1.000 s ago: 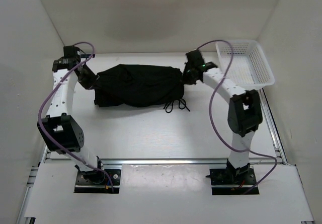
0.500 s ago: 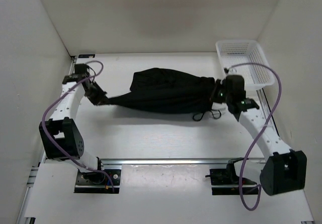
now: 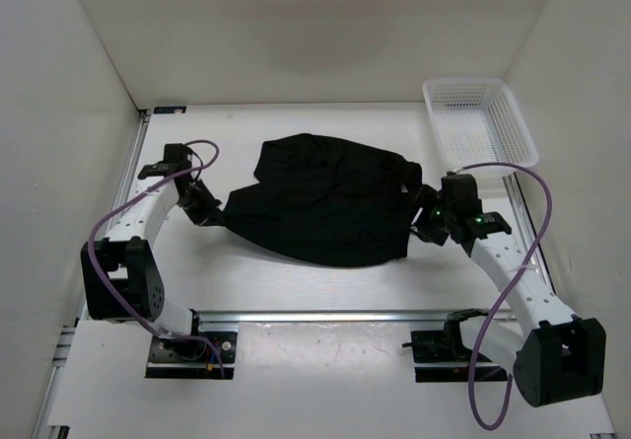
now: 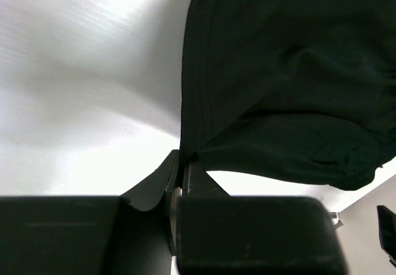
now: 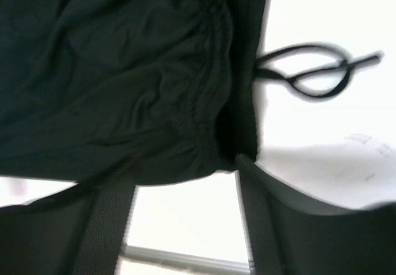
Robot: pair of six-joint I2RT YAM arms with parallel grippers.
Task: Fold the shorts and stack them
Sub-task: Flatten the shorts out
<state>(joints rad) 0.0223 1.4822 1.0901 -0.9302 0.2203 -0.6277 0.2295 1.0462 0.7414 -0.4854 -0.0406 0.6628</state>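
I need to let go of the hem corner of the shorts with my left gripper on the bare white table nearer the aluminium rail [image 3: 211,271].
The black shorts [image 3: 330,202] lie spread across the middle of the table, bunched at the back. My left gripper [image 3: 209,214] is shut on the shorts' left hem corner [image 4: 189,145], with the cloth pinched between the fingertips. At the shorts' right edge my right gripper [image 3: 424,224] stands open, and the gathered waistband [image 5: 204,102] hangs loose over the gap between its fingers [image 5: 260,213]. The thin drawstring [image 5: 309,77] lies looped on the white table beside the waistband in the right wrist view.
A white mesh basket [image 3: 480,121] stands at the back right corner. White walls close in the left, back and right. An aluminium rail [image 3: 325,316] runs along the near edge in front of the arm bases.
Both arms have drawn toward the near edge, pulling the shorts flatter and wider. The right gripper has opened and let go of the waistband. The left gripper has kept its hold.
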